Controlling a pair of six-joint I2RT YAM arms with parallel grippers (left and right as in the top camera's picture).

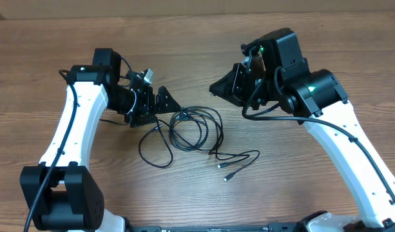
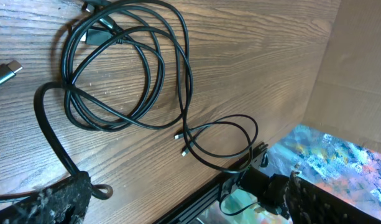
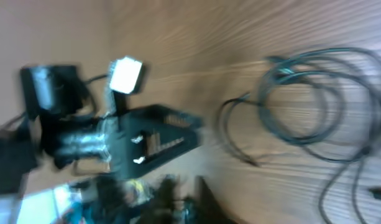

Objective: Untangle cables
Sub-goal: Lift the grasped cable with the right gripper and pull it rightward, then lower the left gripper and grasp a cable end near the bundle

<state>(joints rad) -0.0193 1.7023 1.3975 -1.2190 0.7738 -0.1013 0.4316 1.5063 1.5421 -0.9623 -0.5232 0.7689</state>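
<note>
Next, I grab the black cable with my left gripper at the bent strand [image 1: 160, 121] [image 2: 101, 191] touching its finger, where the outer loop meets the coil.
The black cables [image 1: 197, 125] lie in a loose tangle of overlapping loops at the table's centre, with small plugs [image 1: 226, 176] trailing toward the front. My left gripper [image 1: 160, 111] sits at the tangle's left edge, jaws wide open. In the left wrist view [image 2: 190, 211] nothing lies between the jaws; one strand [image 2: 53, 137] bends down to the left finger [image 2: 47, 202] and touches it. The coil [image 2: 115, 68] and a smaller loop [image 2: 221, 143] lie beyond. My right gripper [image 1: 218, 87] hovers above and right of the tangle. The blurred right wrist view shows its jaws [image 3: 190, 199] narrowly apart and empty, the coil [image 3: 314, 99] ahead.
A silver plug [image 2: 4, 71] lies on the wood at the far left of the left wrist view. The table's front edge with its black rail [image 2: 202, 199] runs well away from the left gripper. The left arm [image 3: 115, 143] appears in the right wrist view.
</note>
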